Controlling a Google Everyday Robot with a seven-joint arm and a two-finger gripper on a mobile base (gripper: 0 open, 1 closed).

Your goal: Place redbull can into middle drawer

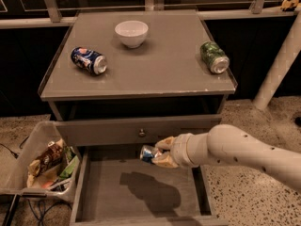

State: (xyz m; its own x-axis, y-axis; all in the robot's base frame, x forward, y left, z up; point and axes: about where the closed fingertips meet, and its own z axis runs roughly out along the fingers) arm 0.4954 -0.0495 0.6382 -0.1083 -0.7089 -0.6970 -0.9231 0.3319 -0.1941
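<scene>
I should release the redbull can on the back half of the middle drawer's bare bottom [155,175], below the knob.
My gripper [159,153] is shut on the redbull can [148,153], a slim blue-and-silver can held sideways with its silver end pointing left. The arm reaches in from the right. The can hangs above the back part of the open middle drawer [108,192], a wide shallow grey box with a bare floor. The arm's shadow falls on the drawer floor below. The can sits just under the closed drawer front with a small round knob [141,132].
On the cabinet top lie a dark-blue Pepsi can [89,60], a white bowl [131,33] and a green can [214,57]. A clear bin of snack packets [44,163] stands on the floor left of the drawer. A white post [277,65] rises at right.
</scene>
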